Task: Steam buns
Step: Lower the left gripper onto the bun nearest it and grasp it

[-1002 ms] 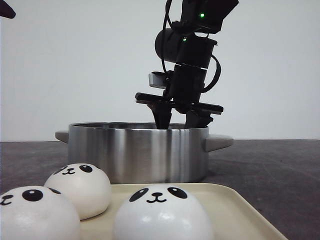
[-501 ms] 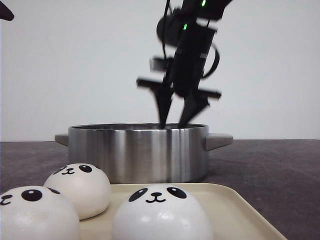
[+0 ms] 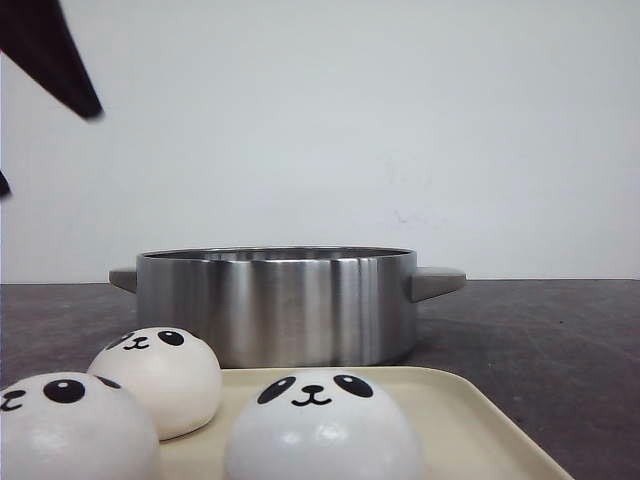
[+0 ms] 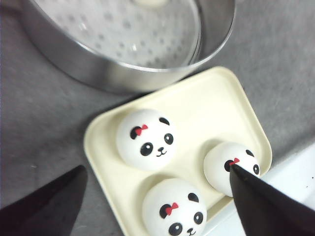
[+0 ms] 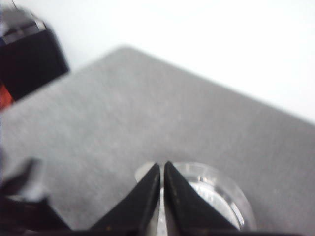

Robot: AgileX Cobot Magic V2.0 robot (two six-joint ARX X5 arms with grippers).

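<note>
Next, my left gripper should go to the panda-faced bun nearest the steel pot and close on both sides of that bun [image 3: 160,385] [image 4: 146,139].
Three panda-faced buns sit on a cream tray [image 3: 470,420] in front of a steel pot [image 3: 280,305]: one at the left [image 3: 70,425], one behind it [image 3: 160,375], one at the right [image 3: 320,425]. In the left wrist view they [image 4: 147,140] [image 4: 174,209] [image 4: 224,164] show red bows. My left gripper [image 4: 156,168] hangs wide open and empty above them. A pale rounded thing [image 4: 150,2] lies on the pot's perforated insert, cut off by the frame. My right gripper [image 5: 162,164] is shut and empty, high above the pot [image 5: 216,191].
The pot has two side handles [image 3: 435,283]. A dark left finger [image 3: 60,65] shows at the front view's top left. A white strip [image 4: 295,172] runs beside the tray. A black object [image 5: 29,54] stands at the table's edge.
My right gripper has risen out of the pot and left the front view. My left gripper's finger has come further into the front view's top left corner.
</note>
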